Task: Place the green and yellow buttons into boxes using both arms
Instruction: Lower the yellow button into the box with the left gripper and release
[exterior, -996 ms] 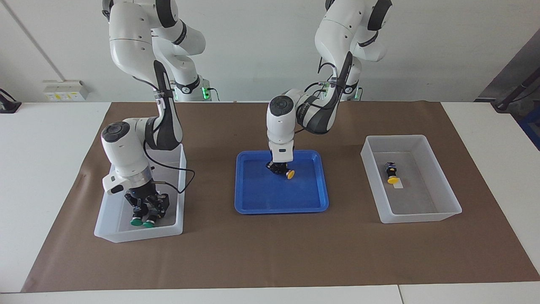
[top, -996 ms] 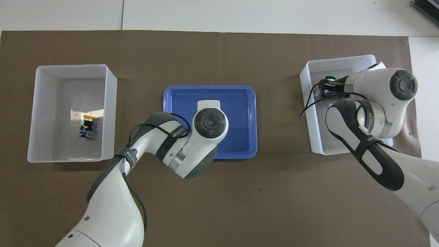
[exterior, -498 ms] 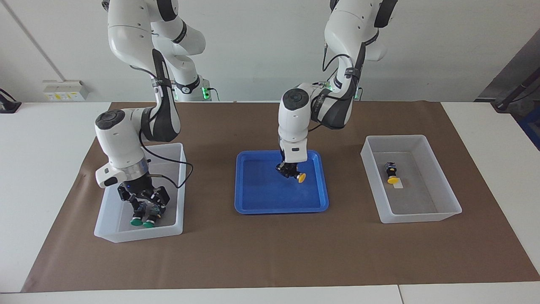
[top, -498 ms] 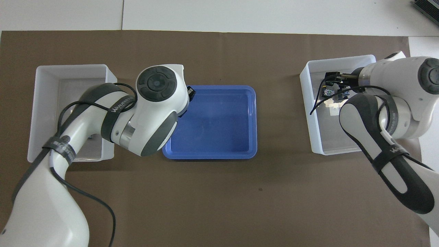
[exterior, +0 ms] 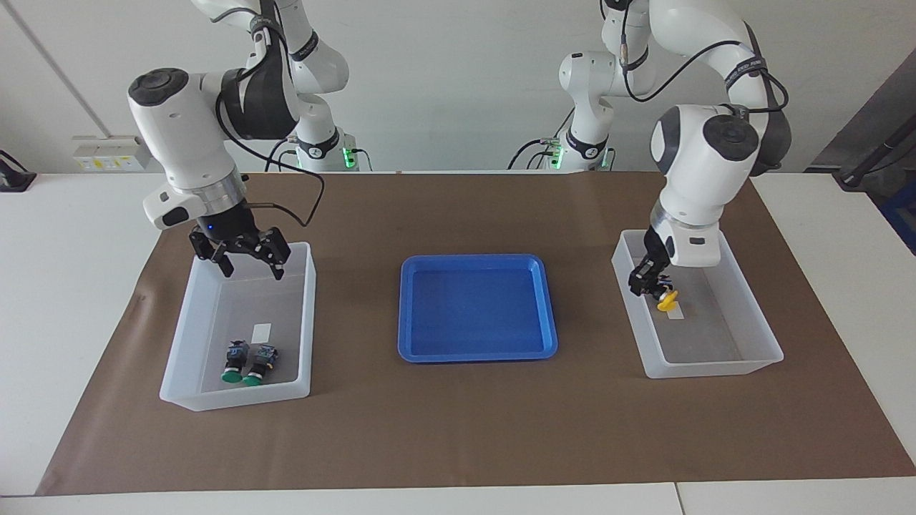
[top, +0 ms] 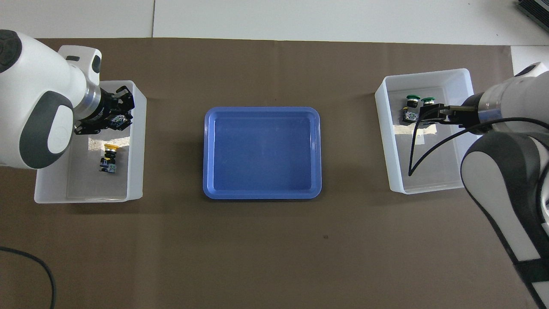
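Note:
Next, I release my left gripper's yellow button on the box's bottom, close beside the other yellow button (top: 93, 138).
Two green buttons (exterior: 246, 362) lie side by side in the box (exterior: 308, 322) at the right arm's end; they also show in the overhead view (top: 420, 99). My right gripper (exterior: 252, 270) is open and empty, raised over that box's end nearer the robots (top: 422, 116). My left gripper (exterior: 650, 285) is still above the box (exterior: 715, 368) at the left arm's end, shut on a yellow button whose dark body (top: 116, 122) shows between the fingers. A second yellow button (top: 109, 156) lies on that box's floor. In the facing view a yellow cap (exterior: 667, 304) shows just under the left fingers.
An empty shallow blue tray (exterior: 476, 350) sits between the two boxes on the brown mat (exterior: 458, 429); it also shows in the overhead view (top: 261, 195). A small white label (exterior: 262, 332) lies in the green buttons' box.
My left gripper carried the yellow button from the blue tray to the box at its end. My right gripper let go of a green button and rose out of its box.

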### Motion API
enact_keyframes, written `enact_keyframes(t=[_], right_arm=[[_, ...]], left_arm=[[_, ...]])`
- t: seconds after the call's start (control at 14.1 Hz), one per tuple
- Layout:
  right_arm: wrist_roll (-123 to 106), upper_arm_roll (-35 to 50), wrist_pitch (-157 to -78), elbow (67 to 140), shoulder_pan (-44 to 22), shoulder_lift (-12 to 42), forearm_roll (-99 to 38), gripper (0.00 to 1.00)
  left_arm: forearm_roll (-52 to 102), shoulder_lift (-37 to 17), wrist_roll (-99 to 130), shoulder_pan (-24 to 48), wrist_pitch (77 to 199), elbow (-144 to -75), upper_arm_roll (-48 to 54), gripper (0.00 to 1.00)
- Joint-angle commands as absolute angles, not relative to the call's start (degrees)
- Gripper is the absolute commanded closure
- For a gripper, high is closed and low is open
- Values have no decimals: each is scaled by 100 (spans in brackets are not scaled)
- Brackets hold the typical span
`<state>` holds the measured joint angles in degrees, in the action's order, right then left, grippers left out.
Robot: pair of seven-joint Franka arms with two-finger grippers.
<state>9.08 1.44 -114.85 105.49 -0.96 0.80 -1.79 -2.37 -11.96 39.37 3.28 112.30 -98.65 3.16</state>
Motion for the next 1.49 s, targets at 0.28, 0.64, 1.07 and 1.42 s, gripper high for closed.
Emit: enact_keyframes(t=[0.28, 0.64, 1.07, 1.42], right_arm=[[72, 176, -9775, 9520, -70, 0, 157, 0], [-114, 220, -9581, 9571, -88, -105, 246, 0], [-229, 281, -9589, 9703, -202, -176, 150, 0], [-185, 360, -9580, 9554, -193, -114, 184, 0]], left_arm=[[-149, -992, 1804, -456, 13095, -11435, 352, 100], [-333, -1177, 1056, -553, 13350, -11584, 334, 100], [-888, -1714, 861, -765, 13922, -11575, 343, 47], [-888, -1591, 809, -712, 13397, -11190, 351, 0]])
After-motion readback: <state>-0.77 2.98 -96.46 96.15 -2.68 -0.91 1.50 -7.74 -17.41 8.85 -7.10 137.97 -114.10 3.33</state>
